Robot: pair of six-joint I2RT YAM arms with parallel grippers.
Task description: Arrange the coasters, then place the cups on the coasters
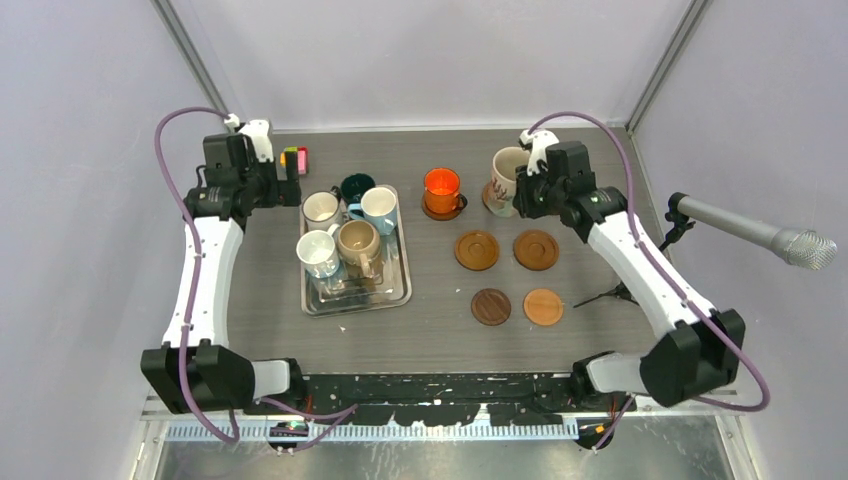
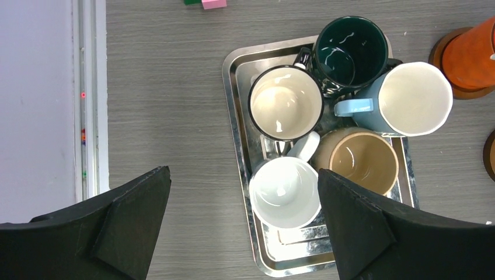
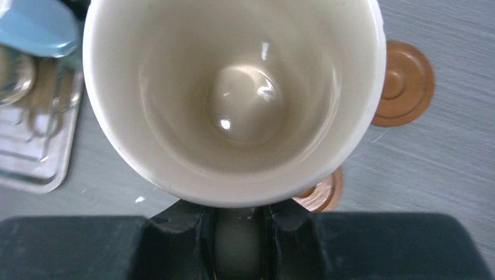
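Observation:
The beige cup will go down on the back brown coaster (image 1: 503, 197) beside the orange cup, set there by my right gripper. The beige cup is now upright above the table, and still needs to move outward to reach that coaster.
My right gripper (image 3: 236, 239) is shut on the handle of a beige cup (image 3: 233, 99), upright by the back brown coaster (image 3: 324, 192); whether they touch I cannot tell. From above, that cup (image 1: 508, 178) is at the back right, next to an orange cup (image 1: 441, 188) standing on a coaster (image 1: 443, 211). Several bare coasters lie in front: two brown (image 1: 477, 250) (image 1: 537, 250), one dark (image 1: 491, 307), one orange-tan (image 1: 543, 307). My left gripper (image 2: 243, 175) hangs open above the tray's left rim, over a white cup (image 2: 284, 192).
A silver tray (image 2: 233, 105) holds a black-rimmed cream cup (image 2: 286, 104), a dark green cup (image 2: 349, 49), a light blue cup (image 2: 411, 99) and a tan cup (image 2: 362, 160). Small coloured blocks (image 1: 297, 158) sit at the back left. A microphone (image 1: 790, 242) juts in from the right.

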